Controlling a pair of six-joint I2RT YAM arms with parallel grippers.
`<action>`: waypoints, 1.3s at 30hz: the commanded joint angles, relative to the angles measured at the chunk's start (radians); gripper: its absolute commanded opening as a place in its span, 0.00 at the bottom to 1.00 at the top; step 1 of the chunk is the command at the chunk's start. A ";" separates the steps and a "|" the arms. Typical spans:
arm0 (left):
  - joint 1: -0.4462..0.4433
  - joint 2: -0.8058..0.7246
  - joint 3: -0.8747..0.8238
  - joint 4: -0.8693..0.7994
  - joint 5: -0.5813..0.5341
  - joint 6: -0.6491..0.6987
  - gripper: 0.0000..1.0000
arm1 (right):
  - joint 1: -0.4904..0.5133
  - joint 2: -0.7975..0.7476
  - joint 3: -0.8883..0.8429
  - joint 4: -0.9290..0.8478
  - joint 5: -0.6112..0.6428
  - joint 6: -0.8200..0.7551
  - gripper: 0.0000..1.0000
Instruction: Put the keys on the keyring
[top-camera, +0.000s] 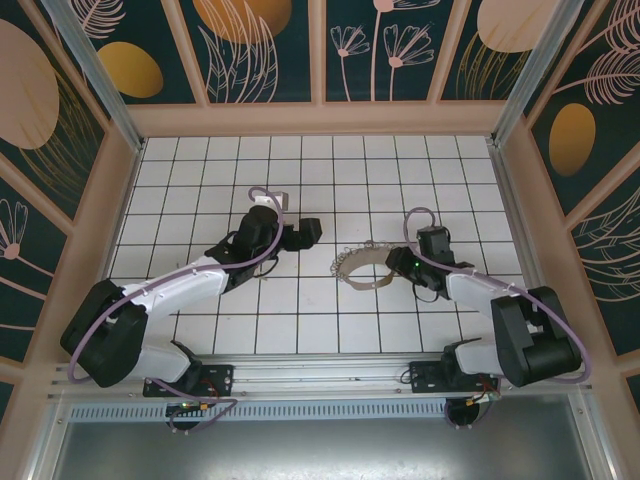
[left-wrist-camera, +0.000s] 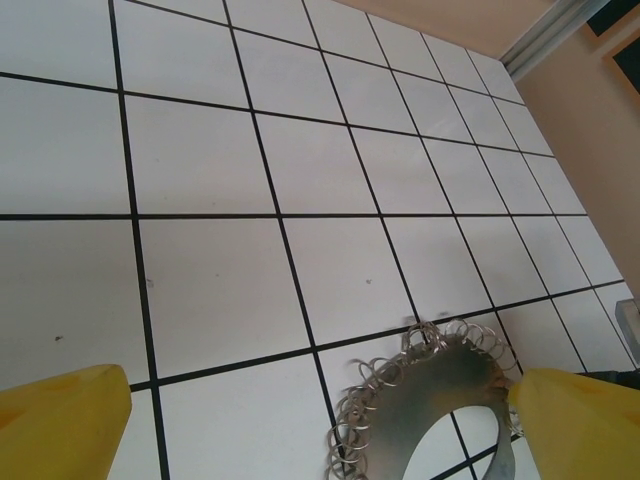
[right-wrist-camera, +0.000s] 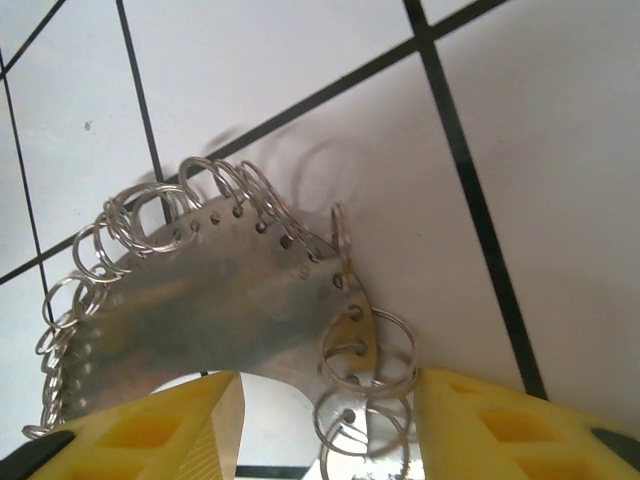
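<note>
Loose rings cover the keyring's end between my right gripper's fingers, so next I open, back off and grip the smooth part of the keyring (top-camera: 381, 283) past the loose rings.
The keyring (top-camera: 365, 268) is a flat silvery crescent band, its outer edge fringed with many small wire rings, lying on the tiled floor at centre. My right gripper (top-camera: 402, 263) sits at its right end. In the right wrist view the band's tip (right-wrist-camera: 350, 330) and a few rings lie between the spread yellow fingers (right-wrist-camera: 500, 425), so the right gripper (right-wrist-camera: 328, 385) is open around it. My left gripper (top-camera: 310, 232) hovers a tile or so to the left of the keyring (left-wrist-camera: 440, 385), and it (left-wrist-camera: 318, 395) is open and holds nothing. The red-headed key is out of view.
White tiles with black grout cover the table (top-camera: 300, 170). A beige wall and metal post (left-wrist-camera: 560, 30) bound the far right side. Both arms' cables arc above the floor near the grippers.
</note>
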 joint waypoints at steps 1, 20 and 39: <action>-0.010 0.002 0.007 0.009 -0.007 0.011 0.99 | 0.023 0.041 0.045 0.039 -0.009 0.007 0.44; -0.106 0.081 0.097 -0.056 0.031 0.173 0.96 | 0.049 -0.006 0.087 -0.032 0.052 -0.014 0.55; -0.254 0.265 0.277 -0.209 -0.028 0.542 0.75 | -0.037 -0.127 0.031 -0.142 0.092 -0.036 0.73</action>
